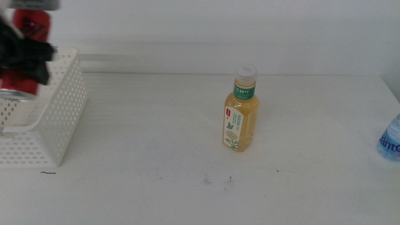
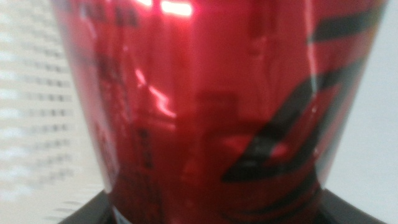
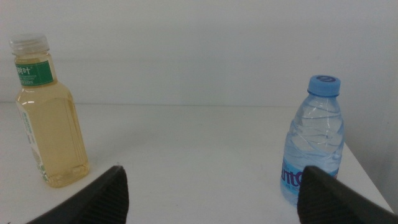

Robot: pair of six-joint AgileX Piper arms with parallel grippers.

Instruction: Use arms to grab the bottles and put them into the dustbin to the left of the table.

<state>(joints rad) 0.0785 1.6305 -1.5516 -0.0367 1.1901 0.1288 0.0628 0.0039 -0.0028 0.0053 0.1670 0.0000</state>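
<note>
The left gripper needs to release the slim red can in the white dustbin (image 1: 33, 109), along the dustbin's side that faces the tea bottle.
My left gripper (image 1: 25, 55) is shut on the slim red can (image 1: 31, 24) and holds it above the white perforated basket (image 1: 59, 119) at the table's left end. In the left wrist view the can (image 2: 205, 106) fills the picture, and the basket's wall (image 2: 28, 124) shows beside it. The yellowish tea bottle (image 1: 240, 112) stands upright mid-table. The clear water bottle (image 1: 391, 140) stands at the right edge. My right gripper (image 3: 212, 180) is open and empty, raised above the table, facing the tea bottle (image 3: 50, 118) and the water bottle (image 3: 314, 140); it is out of the middle view.
The white table (image 1: 156, 162) has a few dark specks (image 1: 228, 181) near its front. A white wall runs along the far side. The table's right edge lies close to the water bottle.
</note>
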